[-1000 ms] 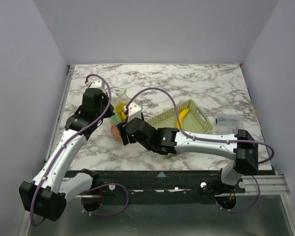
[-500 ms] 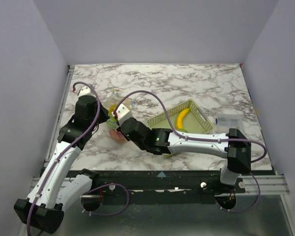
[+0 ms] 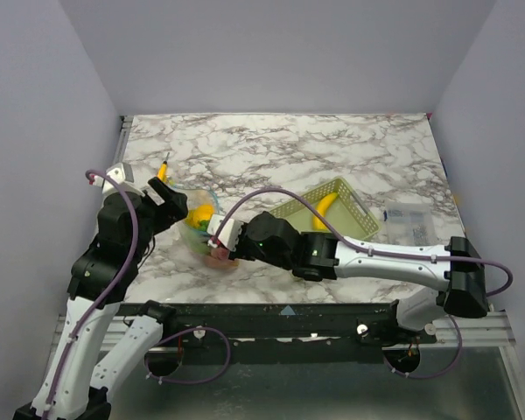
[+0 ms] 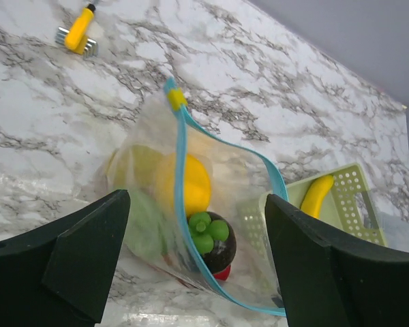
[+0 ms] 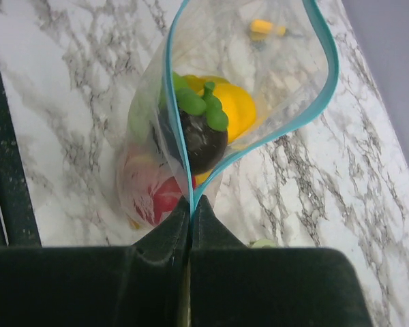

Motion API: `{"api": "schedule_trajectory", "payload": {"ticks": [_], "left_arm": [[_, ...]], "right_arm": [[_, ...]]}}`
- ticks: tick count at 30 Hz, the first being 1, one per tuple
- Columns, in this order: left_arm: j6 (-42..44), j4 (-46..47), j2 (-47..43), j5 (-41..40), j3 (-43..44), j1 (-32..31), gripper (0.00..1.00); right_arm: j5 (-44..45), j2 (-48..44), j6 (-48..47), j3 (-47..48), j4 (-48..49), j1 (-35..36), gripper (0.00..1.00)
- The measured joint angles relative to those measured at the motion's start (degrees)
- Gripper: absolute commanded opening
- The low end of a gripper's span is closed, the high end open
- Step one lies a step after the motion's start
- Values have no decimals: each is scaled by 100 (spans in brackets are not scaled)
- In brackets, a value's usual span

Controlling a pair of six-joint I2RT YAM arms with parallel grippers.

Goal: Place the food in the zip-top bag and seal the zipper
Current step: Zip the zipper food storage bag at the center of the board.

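The zipper gapes beyond its end in my right gripper. My left gripper should pinch the zipper's yellow slider end (image 4: 177,99) and pull the zipper straight before sealing.
The zip-top bag (image 3: 199,229) lies on the marble at the front left, its mouth gaping. My right gripper (image 5: 191,201) is shut on one end of the light-blue zipper (image 5: 183,146), pinching both sides together. Inside the bag I see food: a yellow fruit (image 5: 237,109), a dark round fruit with a green cap (image 5: 199,142) and a red piece (image 5: 161,195). My left gripper (image 4: 198,197) is open just left of the bag (image 4: 252,197), holding nothing; the zipper (image 4: 179,153) runs between its fingers' line of sight. A yellow banana (image 3: 325,208) lies in the basket.
The yellow-green mesh basket (image 3: 359,203) stands right of the bag, close behind my right arm. A small yellow-handled tool (image 3: 164,169) lies at the far left. A flat clear packet (image 3: 407,216) rests near the right edge.
My left gripper let go of the bag, opened and drew back to the left. My right gripper shut on the zipper's end and pulled the bag nearer the front edge.
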Motion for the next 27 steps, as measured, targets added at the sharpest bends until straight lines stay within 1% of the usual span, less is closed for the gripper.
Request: {"api": "schedule_trajectory", "payload": {"ticks": [3,6,8,11,13,16,20,24,25,27], "left_arm": [[0,-284,-181,-313,173,4,87],[35,-634,-83,-581,485,22,91],[15,-903,153,-673,730,33,91],[-234,-1298,745,-800,1176,87,92],[-367,-1399,999,-782,1296,129,93],[-529,-1412,1298,-549,1316,181,92],[-525,-1300,1663,-190,1482,315,83],[-297,-1034,2072,341,1499,503,78],[-304,-1051,2162,400,1508,522,78],[-433,-1154,2424,490,1508,529,74]], "right_arm": [[-315,-278,-269,-291,-136,0,0],[-586,-623,-503,-621,-229,0,0],[-675,-826,-599,-769,-284,0,0],[-767,-1003,-662,-837,-424,0,0],[-815,-1036,-686,-837,-459,0,0],[-885,-1038,-708,-837,-461,2,0],[-909,-1036,-756,-837,-468,11,0],[-887,-1019,-831,-837,-511,44,0],[-876,-1005,-848,-837,-520,46,0],[-837,-979,-896,-837,-542,52,0]]}}
